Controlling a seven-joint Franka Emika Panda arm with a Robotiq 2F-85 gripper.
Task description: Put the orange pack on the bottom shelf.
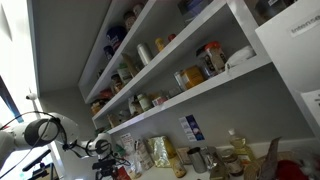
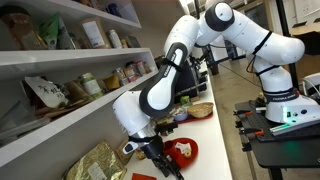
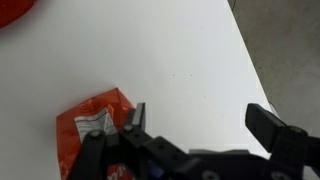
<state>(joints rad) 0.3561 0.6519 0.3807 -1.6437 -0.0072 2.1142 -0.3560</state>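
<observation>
The orange pack's middle [image 1: 121, 172] [image 3: 108, 132], beside its white printed label, is the next place my gripper will go to and close on.
The orange pack [image 3: 92, 135] lies flat on the white counter at the lower left of the wrist view, orange-red with pale printed patches. My gripper [image 3: 200, 125] is open and empty just above the counter. Its left finger is at the pack's right edge and the pack lies outside the jaws. In an exterior view my gripper [image 2: 160, 162] hangs low over the counter, with a corner of the pack [image 2: 144, 176] beside it. The bottom shelf [image 1: 205, 90] is the lowest long white board above the counter, and it also shows in the other exterior view [image 2: 70, 120].
A red plate [image 2: 183, 150] sits on the counter close to my gripper, and its edge shows in the wrist view [image 3: 15, 10]. Jars and packets fill the shelves [image 1: 190, 72]. Bottles and bags stand on the counter under the shelves [image 1: 165, 155].
</observation>
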